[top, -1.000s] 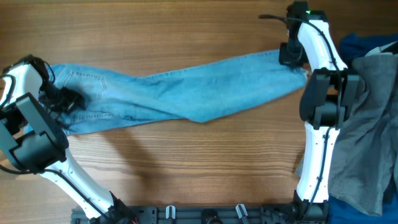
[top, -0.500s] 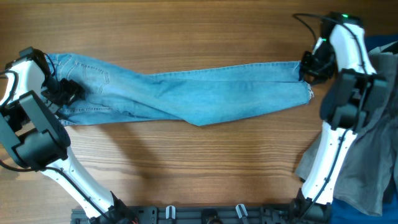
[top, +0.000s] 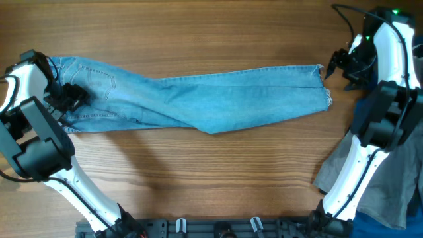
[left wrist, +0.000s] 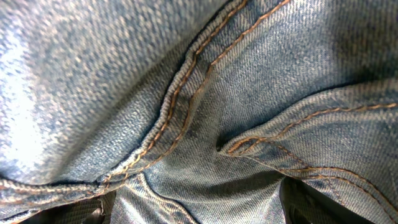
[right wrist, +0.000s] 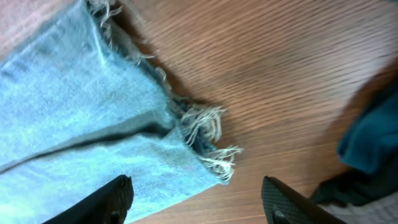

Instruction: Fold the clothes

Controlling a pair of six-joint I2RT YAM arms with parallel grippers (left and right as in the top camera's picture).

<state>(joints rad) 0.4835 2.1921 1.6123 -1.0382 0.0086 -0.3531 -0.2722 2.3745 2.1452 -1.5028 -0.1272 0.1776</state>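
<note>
The frayed hems are bunched at the fold where the legs meet, so my right gripper needs to pinch the hem edge there point(right wrist: 190, 134) and straighten it before folding.
Light blue jeans point(top: 198, 99) lie stretched flat across the table, waist at the left and frayed hems point(top: 324, 82) at the right. My left gripper point(top: 71, 98) sits on the waist end. In the left wrist view denim seams point(left wrist: 186, 93) fill the frame, and the dark fingers point(left wrist: 81, 211) stand wide apart at the bottom corners with cloth lying between them. My right gripper point(top: 334, 67) hovers just right of the hems, open and empty. In the right wrist view its gripper point(right wrist: 199, 208) has the frayed hem point(right wrist: 202, 134) lying on the wood ahead of it.
A grey garment point(top: 390, 185) is heaped at the table's right edge under the right arm, with dark blue cloth point(right wrist: 373, 137) beside it. Bare wood shows in front of and behind the jeans. The arm bases stand along the near edge point(top: 218, 228).
My right gripper pulled the leg end to the right, opened, let the hem go and drew further right. The jeans now lie straighter. The left gripper barely moved.
</note>
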